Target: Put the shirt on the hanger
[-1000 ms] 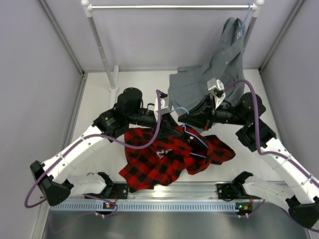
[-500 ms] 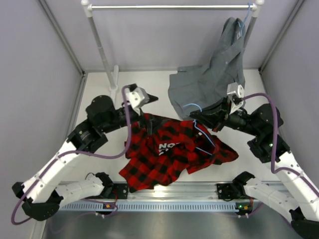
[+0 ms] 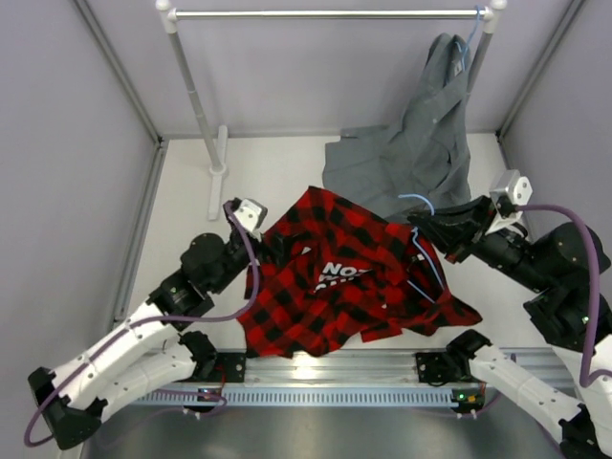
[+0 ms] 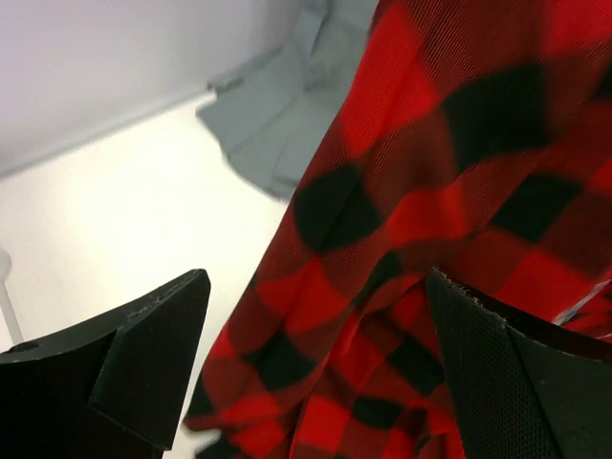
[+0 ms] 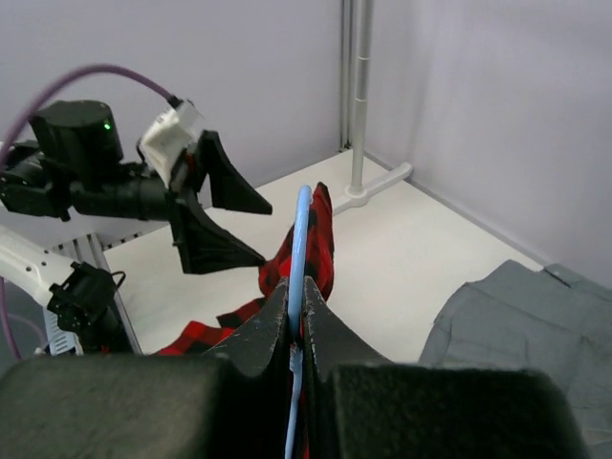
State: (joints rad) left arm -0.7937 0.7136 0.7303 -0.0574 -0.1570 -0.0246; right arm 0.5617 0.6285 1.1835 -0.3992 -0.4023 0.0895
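Next, my left gripper grabs the shirt's free shoulder [image 3: 308, 203] and pulls it away from the hanger to spread out the shirt's lettered front, which is bunched in folds.
The red-and-black plaid shirt [image 3: 349, 277] hangs spread over the thin light-blue hanger [image 3: 427, 271], with its lettered dark panel facing up. My right gripper [image 3: 418, 228] is shut on the hanger's wire near the hook. In the right wrist view the right gripper [image 5: 297, 298] pinches the hanger [image 5: 304, 225], and the shirt [image 5: 323, 229] drapes beyond it. My left gripper [image 3: 271, 247] stands open at the shirt's left edge. In the left wrist view the left gripper [image 4: 316, 373] has its fingers wide apart, with the shirt [image 4: 430, 191] hanging just ahead of them.
A grey shirt [image 3: 411, 153] hangs on another blue hanger from the white rack's rail [image 3: 325, 13] at the back right, its hem on the table. The rack's left pole [image 3: 196, 96] stands at the back left. Side walls close in both sides.
My left gripper opened, let go of the shirt and drew back toward the near left. My right gripper moved right and lifted the hanger, so the shirt now hangs spread.
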